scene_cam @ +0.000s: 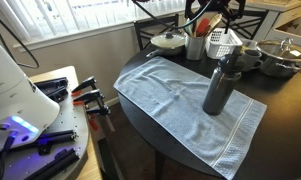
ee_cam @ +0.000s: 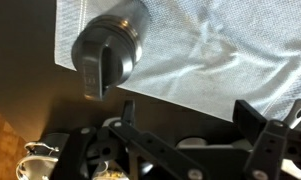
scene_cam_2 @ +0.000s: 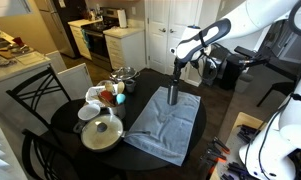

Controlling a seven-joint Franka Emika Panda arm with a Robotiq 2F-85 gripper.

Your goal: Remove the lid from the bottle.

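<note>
The robot's gripper needs to next move to the black lid's raised handle (scene_cam: 231,57) (ee_cam: 92,73) on top of the bottle and close there.
The bottle (scene_cam: 219,90) is a tall dark grey flask standing upright on a light blue towel (scene_cam: 180,95) on the round dark table (scene_cam: 140,65). Its black lid (scene_cam: 228,61) sits on top. Both exterior views show it; in one the bottle (scene_cam_2: 172,95) stands below my gripper (scene_cam_2: 177,58). In the wrist view the bottle (ee_cam: 125,30) with its lid (ee_cam: 102,62) lies up and left of my gripper (ee_cam: 190,115). The gripper is open, empty and above the bottle, not touching it.
Behind the bottle stand a pot with a white lid (scene_cam: 170,42), a utensil holder cup (scene_cam: 195,46), a white basket (scene_cam: 224,40) and a steel pot (scene_cam: 280,58). A pot (scene_cam_2: 102,132) and a black chair (scene_cam_2: 35,100) are at the table's far side. Tools lie on a side bench (scene_cam: 60,115).
</note>
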